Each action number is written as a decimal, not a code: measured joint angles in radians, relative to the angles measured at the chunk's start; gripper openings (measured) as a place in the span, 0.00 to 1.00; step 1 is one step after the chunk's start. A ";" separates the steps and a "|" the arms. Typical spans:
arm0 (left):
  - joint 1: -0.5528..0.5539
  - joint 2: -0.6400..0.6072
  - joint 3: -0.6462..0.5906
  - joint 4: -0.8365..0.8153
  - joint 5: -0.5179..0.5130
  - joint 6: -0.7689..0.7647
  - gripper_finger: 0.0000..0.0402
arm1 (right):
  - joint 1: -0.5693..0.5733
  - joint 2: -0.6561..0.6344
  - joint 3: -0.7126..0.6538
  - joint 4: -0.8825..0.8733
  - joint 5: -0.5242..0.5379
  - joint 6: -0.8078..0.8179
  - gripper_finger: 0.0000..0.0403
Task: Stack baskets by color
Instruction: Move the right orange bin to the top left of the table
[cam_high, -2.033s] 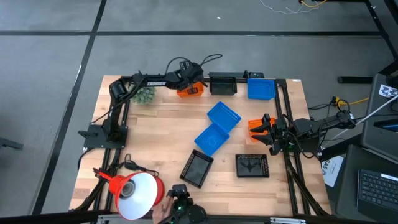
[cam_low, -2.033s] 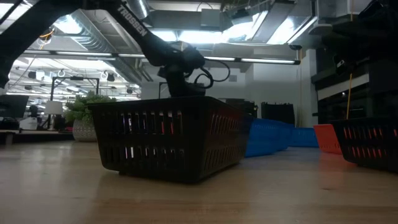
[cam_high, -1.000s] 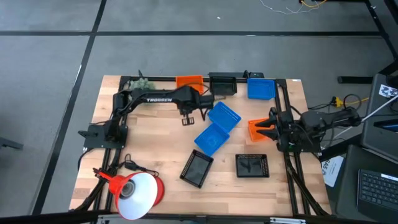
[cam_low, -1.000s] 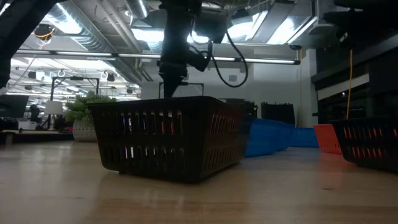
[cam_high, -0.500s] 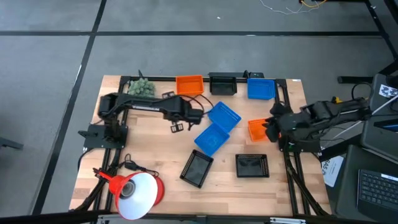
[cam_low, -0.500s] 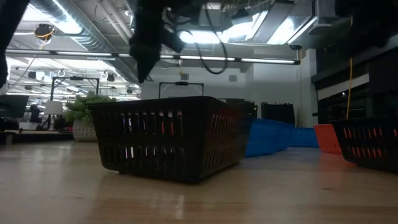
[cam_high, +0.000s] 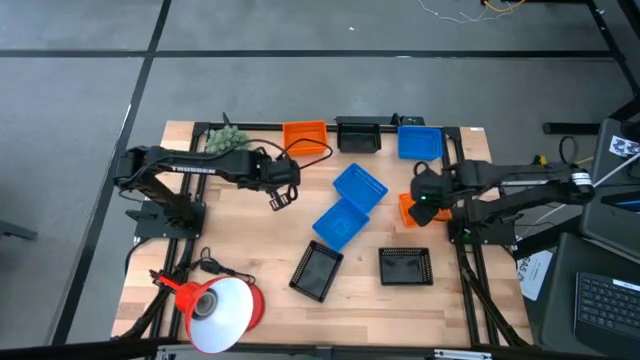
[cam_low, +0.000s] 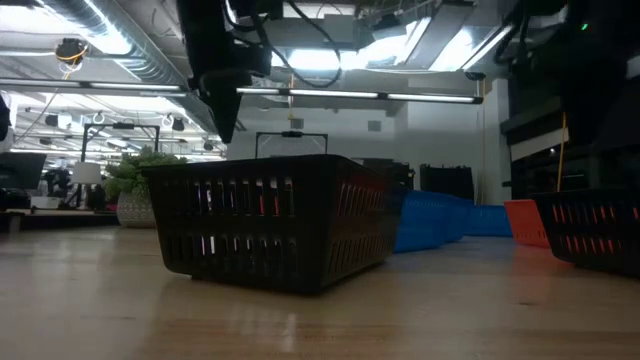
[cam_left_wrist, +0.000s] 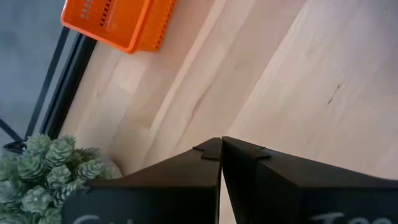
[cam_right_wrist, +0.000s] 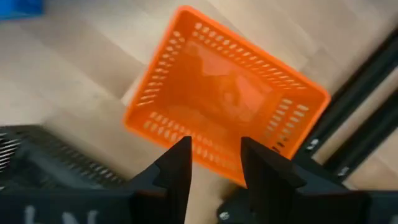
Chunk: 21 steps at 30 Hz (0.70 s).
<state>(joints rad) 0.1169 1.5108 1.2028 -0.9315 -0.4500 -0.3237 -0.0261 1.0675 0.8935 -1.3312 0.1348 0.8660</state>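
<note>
My right gripper needs to grip the orange basket's far rim (cam_high: 408, 194) (cam_right_wrist: 252, 52) just below it, on the side facing the blue basket along the table's far edge.
Baskets lie over the table: an orange one (cam_high: 305, 133), a black one (cam_high: 358, 135) and a blue one (cam_high: 420, 141) along the far edge, two blue ones (cam_high: 358, 187) (cam_high: 340, 222) mid-table, and two black ones (cam_high: 317, 270) (cam_high: 405, 265) nearer. Another orange basket (cam_right_wrist: 224, 102) rests flat by the right edge. My right gripper (cam_right_wrist: 214, 155) hangs open above it, pointing down, clear of it. My left gripper (cam_high: 280, 196) is shut and empty, up in the air left of the middle, slanting down over bare wood (cam_left_wrist: 298, 74).
A small green plant (cam_high: 228, 140) stands at the far left, near the left arm. A red-orange cone lamp (cam_high: 215, 310) sits at the near left corner. Black frame rails (cam_high: 458, 180) run along the right side. Bare wood lies under the left gripper.
My left gripper has drawn back from the orange basket at the far edge toward the table's middle, rolling as it went, and its fingers have shut on nothing. My right gripper has swung from lying level to pointing down over the orange basket at the right, staying open. No basket has moved.
</note>
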 joint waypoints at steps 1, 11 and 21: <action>0.000 0.000 -0.002 0.003 0.000 0.011 0.00 | -0.013 0.020 0.000 0.010 0.001 -0.027 0.34; 0.003 0.008 -0.022 0.005 0.002 0.020 0.16 | -0.175 0.209 -0.001 0.105 0.001 -0.506 0.34; 0.003 0.008 -0.022 0.005 0.000 0.019 0.24 | -0.294 0.379 -0.001 0.133 0.094 -0.775 0.34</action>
<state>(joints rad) 0.1196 1.5188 1.1809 -0.9260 -0.4499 -0.3045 -0.3200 1.4470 0.8928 -1.1982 0.2286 0.0909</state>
